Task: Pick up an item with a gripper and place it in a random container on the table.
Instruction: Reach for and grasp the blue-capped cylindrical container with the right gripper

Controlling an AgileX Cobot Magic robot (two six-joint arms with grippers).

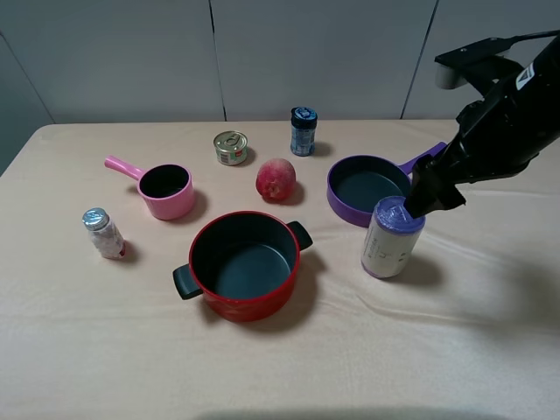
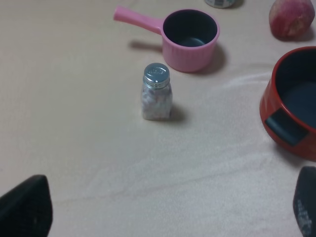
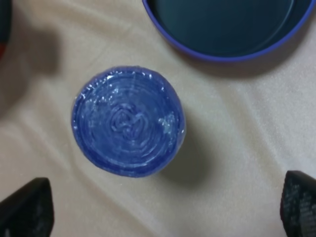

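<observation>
My right gripper needs to close around the upper body [image 1: 393, 239] of the cream-white canister, under its purple top.
The item, a tall cream-white canister [image 1: 390, 241] with a shiny purple wrapped top [image 3: 128, 127], stands upright on the table just in front of the purple pan. My right gripper [image 1: 428, 198] hangs close above its right side. It is open; its dark fingertips [image 3: 27, 207] sit wide apart and nothing is between them [image 3: 163, 205]. The container, a small pink saucepan [image 1: 171, 206] with a straight handle, sits at the left and also shows in the left wrist view [image 2: 190, 55]. My left gripper [image 2: 165, 205] is open over bare table, short of a small bottle.
A red two-handled pot [image 1: 249, 306] stands at the centre front. The purple pan [image 1: 337, 206] is behind the canister. A peach [image 1: 276, 178], a tin can [image 1: 230, 147] and a blue-lidded jar [image 1: 304, 131] lie further back. A small foil-capped bottle [image 1: 103, 233] stands at the left.
</observation>
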